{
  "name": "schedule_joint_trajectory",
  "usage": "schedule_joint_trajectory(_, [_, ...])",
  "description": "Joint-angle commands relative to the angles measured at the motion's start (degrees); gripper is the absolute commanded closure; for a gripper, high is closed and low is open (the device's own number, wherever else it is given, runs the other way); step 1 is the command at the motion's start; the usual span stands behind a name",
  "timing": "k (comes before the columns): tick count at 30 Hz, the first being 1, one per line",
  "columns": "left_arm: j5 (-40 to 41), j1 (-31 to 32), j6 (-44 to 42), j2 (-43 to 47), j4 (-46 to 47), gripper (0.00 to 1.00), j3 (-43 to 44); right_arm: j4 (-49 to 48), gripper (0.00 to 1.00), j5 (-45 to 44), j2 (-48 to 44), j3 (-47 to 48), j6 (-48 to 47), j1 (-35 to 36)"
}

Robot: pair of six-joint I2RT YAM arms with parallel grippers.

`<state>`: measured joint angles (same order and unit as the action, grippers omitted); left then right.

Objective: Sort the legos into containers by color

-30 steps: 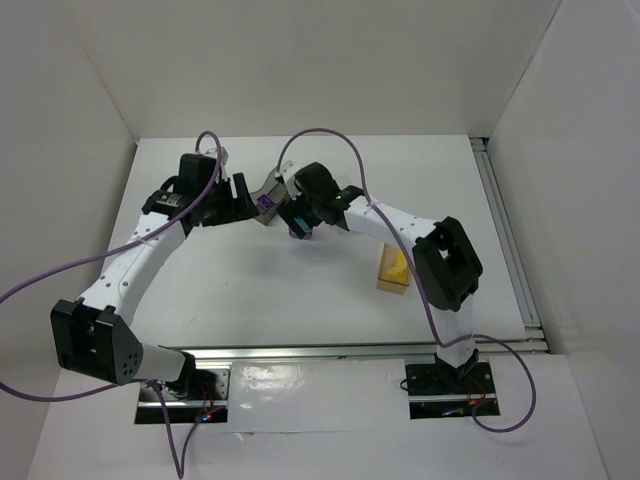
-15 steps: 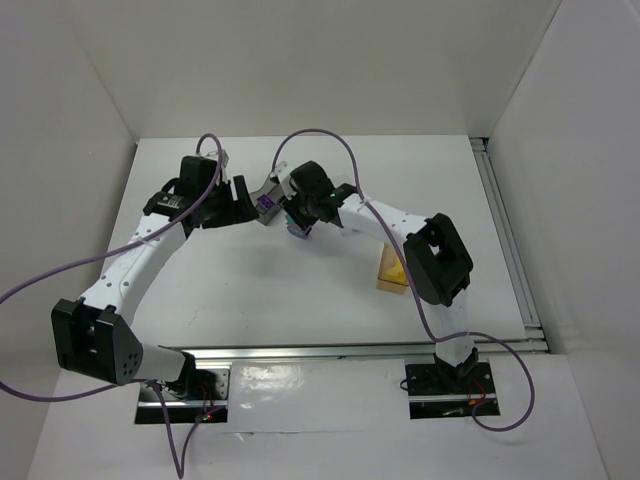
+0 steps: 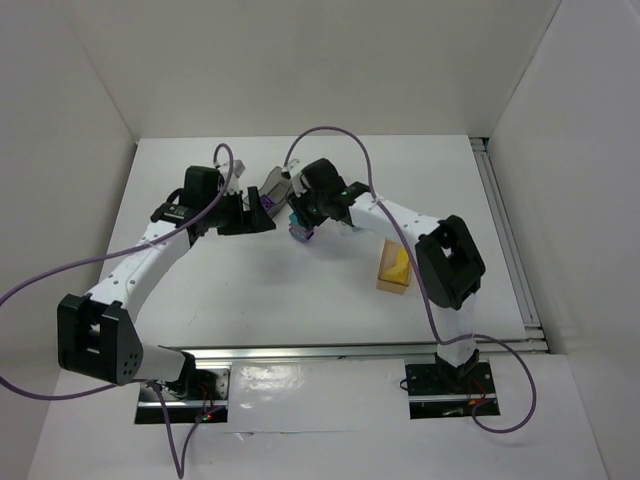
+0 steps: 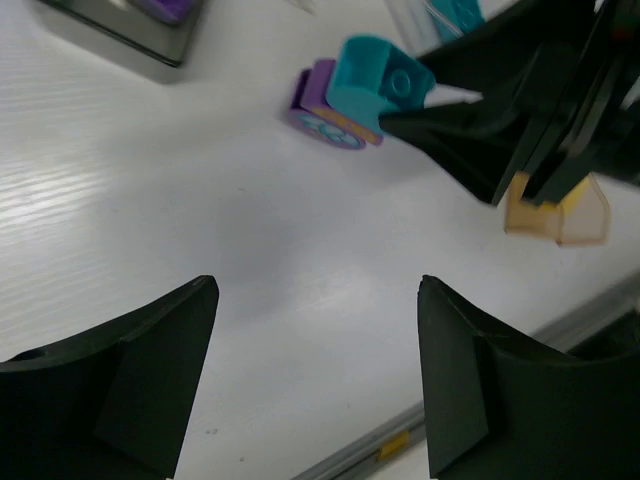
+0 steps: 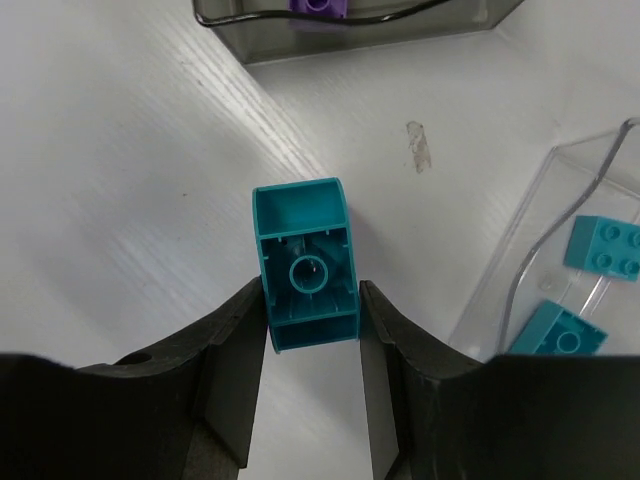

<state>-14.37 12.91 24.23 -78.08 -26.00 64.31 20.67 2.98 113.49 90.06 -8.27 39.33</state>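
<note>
My right gripper has a spot to let go inside the clear container (image 3: 344, 206) (image 5: 527, 288). It will drop the teal lego there, beside the other teal legos.
My right gripper (image 5: 312, 292) is shut on a teal lego (image 5: 303, 262), hollow underside towards the camera, low over the table. In the left wrist view the same teal lego (image 4: 378, 84) is joined to a purple lego (image 4: 318, 108) held up off the table. The smoky dark grey container (image 5: 350, 30) holds a purple lego (image 5: 320, 6). Two teal legos (image 5: 605, 245) lie in the clear container (image 5: 520, 250). The amber container (image 3: 394, 270) holds yellow. My left gripper (image 4: 315, 292) hangs open and empty over bare table, just left of the right gripper (image 3: 300, 228).
Both arms meet near the table's middle, their fingers close together. The dark grey container (image 3: 274, 187) stands just behind them. A metal rail (image 3: 510, 230) runs along the right edge of the table. White walls enclose the back and sides.
The right gripper has gone from open to shut on the teal lego. The left arm has shifted a little to the right, closer to the right gripper.
</note>
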Motion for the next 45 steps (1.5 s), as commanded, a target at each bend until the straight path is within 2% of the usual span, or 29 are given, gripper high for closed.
schedule_joint_trajectory(1, [-19.3,0.3,-4.1,0.7,11.6,0.14,-3.3,-2.1,0.83,12.4,-13.0,-5.5,5.4,-3.9])
schedule_joint_trajectory(3, [-26.1,0.8,-4.1,0.1,15.6,0.12,-5.7,-4.5,0.84,18.4,-17.1,-9.4,8.3,-7.3])
schedule_joint_trajectory(4, [-27.5,0.8,-3.3,-0.4,19.1,0.12,-6.3,-5.2,0.84,23.5,-20.7,-12.8,9.1,-8.3])
schedule_joint_trajectory(7, [-31.7,1.4,-3.3,-0.9,21.9,0.12,-7.5,-5.8,0.85,31.6,-25.9,-18.0,11.4,-12.2])
schedule_joint_trajectory(10, [-34.7,2.6,-3.9,-0.9,25.6,0.12,-8.2,-7.3,0.88,38.6,-28.4,-20.9,13.5,-15.8])
schedule_joint_trajectory(12, [-39.2,2.7,-5.0,-2.1,27.9,0.09,-8.8,-7.8,0.89,44.7,-30.2,-22.9,14.2,-17.4])
schedule_joint_trajectory(15, [-45.8,4.0,-6.8,-5.2,27.9,0.07,-5.5,-9.2,0.89,50.3,-32.0,-24.9,15.8,-18.7])
schedule_joint_trajectory(17, [-47.3,4.7,-7.7,-6.6,27.1,0.06,-3.0,-10.8,0.89,53.1,-32.7,-26.5,17.2,-19.4])
schedule_joint_trajectory(23, [-48.5,6.4,-14.6,-11.8,19.5,0.08,3.3,-13.0,0.89,56.4,-34.0,-27.7,19.3,-20.0])
schedule_joint_trajectory(26, [-49.8,7.0,-15.4,-12.4,17.9,0.09,3.9,-13.6,0.89,57.0,-34.0,-27.1,20.0,-20.0])
schedule_joint_trajectory(37, [-52.4,8.7,-13.3,-14.1,22.4,0.25,2.2,-17.2,0.89,58.7,-32.4,-27.7,22.5,-20.0])
schedule_joint_trajectory(39, [-52.4,8.7,-12.3,-14.1,23.3,0.33,2.2,-16.0,0.89,58.2,-32.4,-27.7,22.5,-20.0])
schedule_joint_trajectory(41, [-52.4,8.7,-13.1,-14.1,22.4,0.72,2.8,-15.3,0.89,56.9,-32.4,-27.7,22.0,-20.0])
schedule_joint_trajectory(42, [-52.4,8.7,-13.2,-14.7,21.4,0.83,3.8,-14.7,0.89,56.3,-32.4,-27.7,21.5,-20.0])
schedule_joint_trajectory(44, [-51.7,8.7,-13.9,-15.3,19.2,1.00,4.6,-13.5,0.89,55.1,-32.4,-27.1,20.1,-20.0])
schedule_joint_trajectory(45, [-51.7,8.7,-13.9,-16.0,19.2,1.00,4.6,-13.5,0.89,54.2,-32.4,-27.1,20.1,-20.0])
